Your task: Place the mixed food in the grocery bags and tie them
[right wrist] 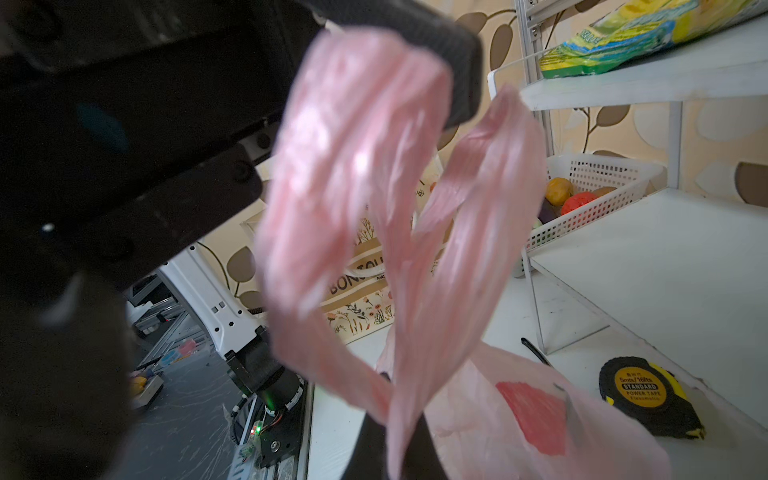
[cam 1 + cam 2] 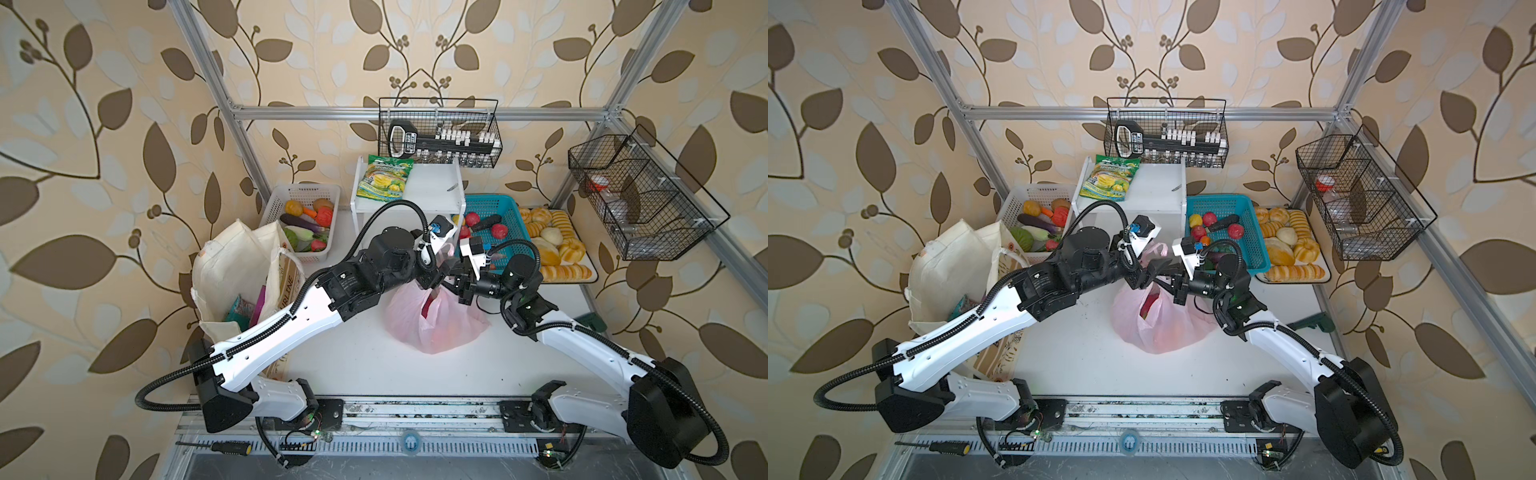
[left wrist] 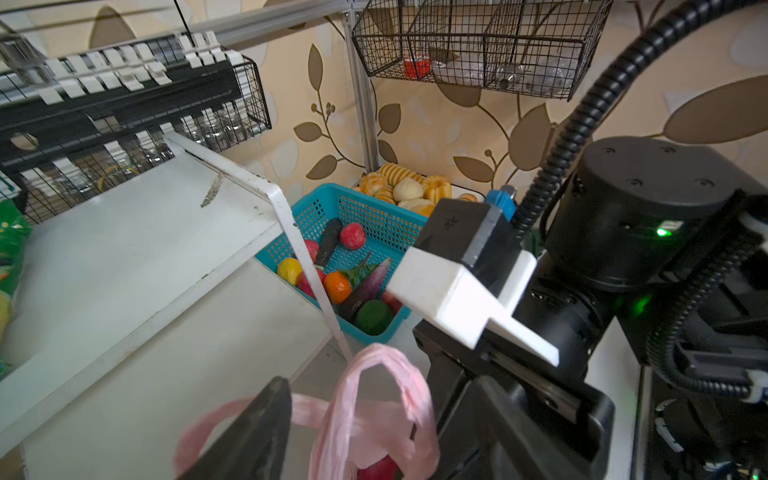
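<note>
I should pinch the loop's base [image 1: 397, 392] with my right gripper, as a handle loop hangs over my left gripper's finger, while my left gripper backs out and takes the loop's top.
The pink plastic grocery bag [image 2: 436, 322] [image 2: 1163, 324] sits mid-table with red fruit [image 3: 376, 469] showing inside. Both grippers meet just above its mouth. My left gripper [image 3: 374, 399] [image 2: 432, 278] stands open, one loop handle [image 3: 411, 386] raised between its fingers. My right gripper [image 1: 399, 440] [image 2: 455, 284] is shut on the other handle strip [image 1: 457, 249]. The cream canvas tote [image 2: 232, 266] [image 2: 951, 266] stands at the left. A teal-and-red packet [image 2: 239, 309] and a purple packet [image 2: 259, 307] lie inside it.
A teal basket [image 2: 490, 205] of toy fruit is behind the bag, next to a bread tray [image 2: 552, 245]. A white shelf [image 2: 432, 183] carries a green-and-yellow packet [image 2: 386, 176]. A white vegetable basket [image 2: 303, 195] stands behind the tote. A tape measure [image 1: 644, 395] lies on the table in front of the shelf.
</note>
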Motion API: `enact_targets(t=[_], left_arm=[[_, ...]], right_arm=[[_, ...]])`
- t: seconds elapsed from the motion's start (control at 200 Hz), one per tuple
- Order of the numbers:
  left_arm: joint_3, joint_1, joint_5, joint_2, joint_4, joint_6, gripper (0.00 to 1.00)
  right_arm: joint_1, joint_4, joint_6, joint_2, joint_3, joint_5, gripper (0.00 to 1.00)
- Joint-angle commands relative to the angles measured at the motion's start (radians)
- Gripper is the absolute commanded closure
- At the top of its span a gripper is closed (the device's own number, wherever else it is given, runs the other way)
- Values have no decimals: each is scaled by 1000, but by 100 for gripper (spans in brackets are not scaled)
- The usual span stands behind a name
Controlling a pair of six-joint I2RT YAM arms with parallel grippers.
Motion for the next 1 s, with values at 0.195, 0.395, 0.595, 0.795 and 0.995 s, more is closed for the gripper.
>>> enact_targets(t=[0.195, 0.395, 0.595, 0.795, 0.995], left_arm=[[87, -9, 19, 33, -58, -7, 93], [144, -10, 98, 64, -121, -23, 100], [217, -9, 275, 119, -199, -21, 100], [298, -2, 372, 189, -275, -4, 100], [347, 33, 524, 233, -279, -36, 100]], right_arm=[[3, 0, -14, -22, -9, 11, 95], [-5, 0, 9, -12, -13, 11, 90], [-9, 33, 19, -11, -20, -64, 72], [-18, 34, -7, -30, -36, -114, 60], [-35, 51, -5, -22, -40, -152, 60]])
